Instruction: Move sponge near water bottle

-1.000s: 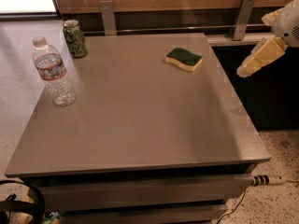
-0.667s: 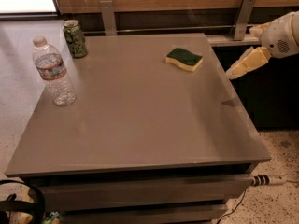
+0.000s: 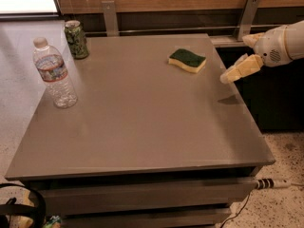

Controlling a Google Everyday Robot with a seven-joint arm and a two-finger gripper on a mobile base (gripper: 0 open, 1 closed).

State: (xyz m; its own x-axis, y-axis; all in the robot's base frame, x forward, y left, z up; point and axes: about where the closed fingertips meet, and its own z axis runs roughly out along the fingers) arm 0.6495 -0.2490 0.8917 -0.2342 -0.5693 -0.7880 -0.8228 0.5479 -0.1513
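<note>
The robot's gripper will close on the sponge's end (image 3: pixel 198 63) that points away from the water bottle, so the sponge's end toward the green drink can stays sticking out.
The sponge (image 3: pixel 187 60), yellow foam with a dark green top, lies flat on the far right part of the grey table (image 3: pixel 142 122). The water bottle (image 3: pixel 54 74), clear with a white cap and a red, white and blue label, stands upright near the table's left edge. My gripper (image 3: pixel 236 61) comes in from the right, over the table's right edge. It is to the right of the sponge, a short gap away and a little above the tabletop. Its pale yellow fingers (image 3: pixel 240 69) stand apart, open and empty.
A green drink can (image 3: pixel 76 39) stands at the far left corner, behind the bottle. A wooden wall with metal brackets (image 3: pixel 248 13) runs along the back. A dark gap and speckled floor lie to the right of the table. A power cable (image 3: pixel 273 183) lies low on the right.
My gripper has moved left and slightly down, from off the table's right side to over its right edge, closer to the sponge. Sponge, bottle and can have not moved.
</note>
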